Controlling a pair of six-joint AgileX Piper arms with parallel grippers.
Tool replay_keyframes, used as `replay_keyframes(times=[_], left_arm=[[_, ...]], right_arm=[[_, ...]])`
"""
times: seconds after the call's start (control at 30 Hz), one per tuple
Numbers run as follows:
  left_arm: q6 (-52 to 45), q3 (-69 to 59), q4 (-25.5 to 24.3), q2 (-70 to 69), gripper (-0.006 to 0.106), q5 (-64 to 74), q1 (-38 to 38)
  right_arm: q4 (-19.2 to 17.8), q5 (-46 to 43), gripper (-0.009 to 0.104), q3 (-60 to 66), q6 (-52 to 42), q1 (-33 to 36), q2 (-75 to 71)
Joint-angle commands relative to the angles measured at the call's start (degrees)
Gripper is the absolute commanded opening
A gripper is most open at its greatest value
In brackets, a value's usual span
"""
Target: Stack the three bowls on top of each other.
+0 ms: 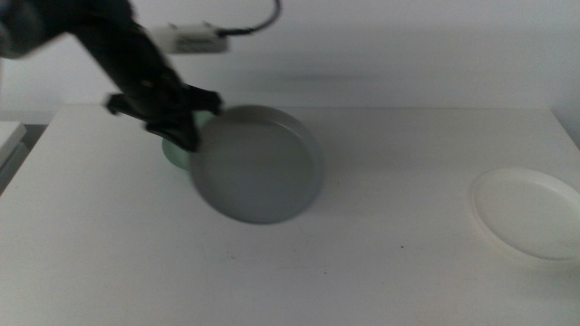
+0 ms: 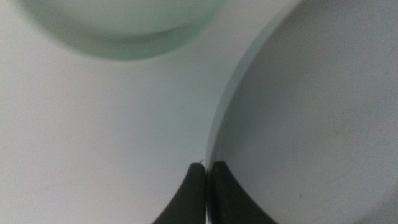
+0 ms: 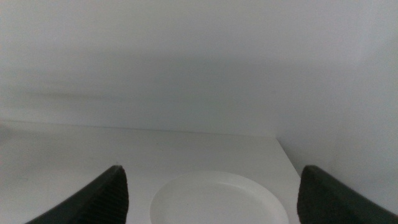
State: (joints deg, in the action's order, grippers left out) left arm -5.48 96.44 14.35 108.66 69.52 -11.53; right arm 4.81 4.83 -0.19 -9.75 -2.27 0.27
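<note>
The light grey plate will go down from my left gripper onto the table (image 1: 306, 217) between the mint green plate and the white plate.
My left gripper (image 1: 192, 136) is shut on the rim of the light grey plate (image 1: 258, 165), which hangs tilted with its inside facing the middle view camera. In the left wrist view the jaws (image 2: 207, 165) pinch that grey plate's (image 2: 311, 112) edge. The mint green plate (image 1: 172, 156) rests on the table just behind and left of the grey one, mostly hidden by it; the left wrist view shows this green plate (image 2: 124, 25) apart from the grey rim. The white plate (image 1: 530, 213) lies at the table's right edge. My right gripper (image 3: 212, 171) is open in front of the white plate (image 3: 217, 202), out of the middle view.
A white box with a black cable (image 1: 190, 38) sits on my left arm. The white table (image 1: 381, 272) ends at the right just past the white plate. A pale object (image 1: 9, 136) lies beyond the table's left edge.
</note>
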Motion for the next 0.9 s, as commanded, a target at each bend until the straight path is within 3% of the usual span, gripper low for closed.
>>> replay_keyframes(times=[0.0, 0.3, 0.87], left_arm=[[1.5, 1.6, 2.7, 2.5, -0.002, -1.1, -1.9], [1.2, 1.7, 7.8, 9.3, -0.002, -3.7, -4.0], [-2.0, 1.5, 11.6, 16.1, -0.002, -4.8, -4.5]], right_arm=[[-0.1, -0.6, 0.084, 0.2, -0.3, -0.3, -0.3], [-0.1, -0.6, 0.084, 0.2, -0.3, -0.3, -0.3], [-0.1, -0.6, 0.084, 0.2, -0.3, -0.3, -0.3]])
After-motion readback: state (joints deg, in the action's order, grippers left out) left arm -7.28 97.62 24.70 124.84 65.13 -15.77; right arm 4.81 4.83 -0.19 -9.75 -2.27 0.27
